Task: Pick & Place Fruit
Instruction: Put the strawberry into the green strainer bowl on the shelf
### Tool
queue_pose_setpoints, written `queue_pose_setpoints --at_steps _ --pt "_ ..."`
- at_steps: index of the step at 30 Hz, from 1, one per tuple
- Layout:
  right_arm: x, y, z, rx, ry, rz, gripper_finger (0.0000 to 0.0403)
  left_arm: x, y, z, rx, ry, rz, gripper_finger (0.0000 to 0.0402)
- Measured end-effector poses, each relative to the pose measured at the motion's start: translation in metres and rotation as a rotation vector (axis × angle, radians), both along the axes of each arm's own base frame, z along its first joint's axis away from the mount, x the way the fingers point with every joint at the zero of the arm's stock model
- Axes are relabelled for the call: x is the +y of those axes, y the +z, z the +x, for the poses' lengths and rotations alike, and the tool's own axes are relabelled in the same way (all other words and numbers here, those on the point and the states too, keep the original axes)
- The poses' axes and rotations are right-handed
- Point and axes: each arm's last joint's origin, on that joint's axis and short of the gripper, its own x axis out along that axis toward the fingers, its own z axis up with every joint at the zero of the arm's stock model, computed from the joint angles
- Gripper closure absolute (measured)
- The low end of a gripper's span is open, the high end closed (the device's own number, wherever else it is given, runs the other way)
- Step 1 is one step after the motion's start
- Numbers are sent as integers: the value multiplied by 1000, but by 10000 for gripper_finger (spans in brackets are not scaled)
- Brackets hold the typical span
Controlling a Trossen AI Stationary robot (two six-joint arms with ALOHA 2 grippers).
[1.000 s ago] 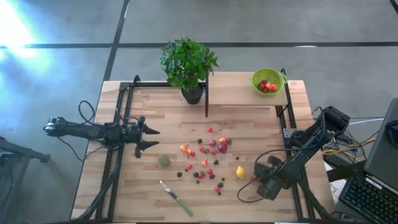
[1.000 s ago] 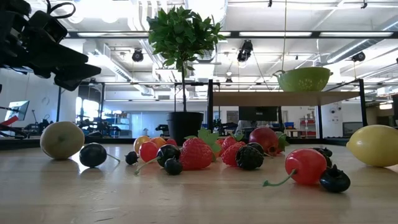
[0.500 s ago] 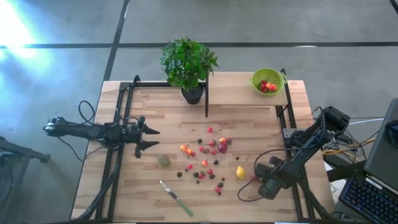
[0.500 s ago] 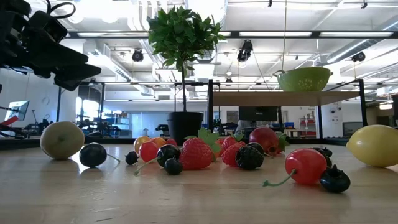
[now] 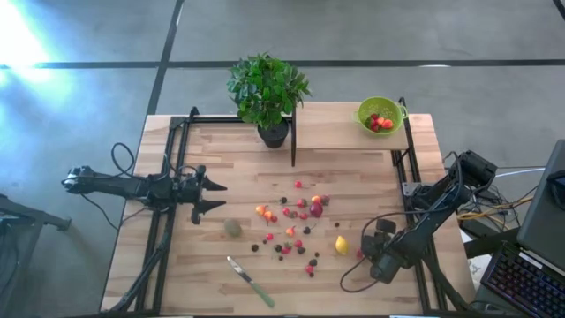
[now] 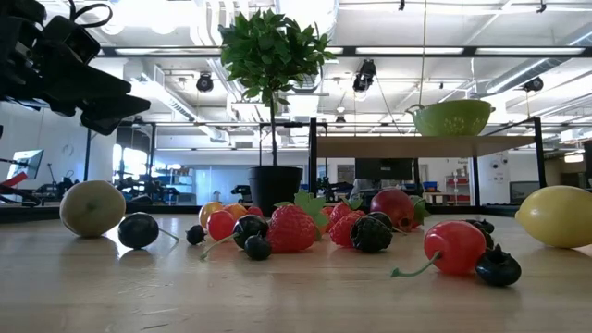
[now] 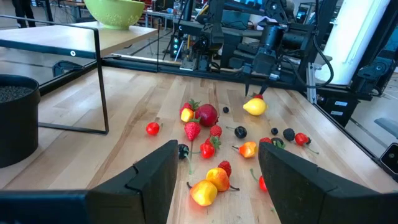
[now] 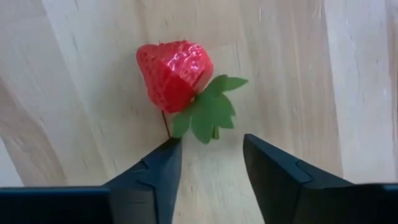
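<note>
The strawberry's leaves are nearest my right gripper's fingers, with its body beyond them. So I will lift clear and reach past the leaves to grip the red body (image 8: pixel 173 73).
Small toy fruits (image 5: pixel 296 225) lie scattered over the middle of the wooden table: red, orange and dark berries, a yellow lemon (image 5: pixel 341 245) and a dull-green ball (image 5: pixel 232 228). My right gripper (image 8: pixel 208 146) points down, open, just right of the lemon (image 7: pixel 255 107). A red strawberry (image 8: pixel 175 73) with green leaves lies on the wood just beyond its fingertips. My left gripper (image 5: pixel 212 196) waits level and open at the table's left side, clear of the fruit.
A lime-green bowl (image 5: pixel 380 115) holding some red fruit stands on a raised shelf (image 5: pixel 353 137) at the back right. A potted plant (image 5: pixel 267 93) stands at the back middle. A green-handled knife (image 5: pixel 250 281) lies near the front edge. A black cable (image 5: pixel 353 276) loops beside my right arm.
My right gripper has rolled about its own pointing line while staying in place beside the lemon. The fruit on the table has not moved.
</note>
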Motion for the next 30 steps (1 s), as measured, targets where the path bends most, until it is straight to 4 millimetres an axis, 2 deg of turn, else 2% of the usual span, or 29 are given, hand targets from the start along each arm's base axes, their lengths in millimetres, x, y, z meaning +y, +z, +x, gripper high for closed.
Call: queue_pose_setpoints --at_steps 4,8,18,23,26,30 --pt "0 0 0 -2 1 -4 212 0 0 0 0 0 0 172" --pt "-1 0 1 -19 26 -24 210 0 0 0 -1 0 0 172" --pt "2 1 4 -63 58 -10 266 0 0 0 0 0 0 172" --pt "4 0 3 -36 -9 40 285 0 0 0 0 0 0 172" --pt "4 0 3 -18 -23 60 279 0 0 0 0 0 0 172" --pt "4 0 3 -23 -22 59 253 0 0 0 0 0 0 172"
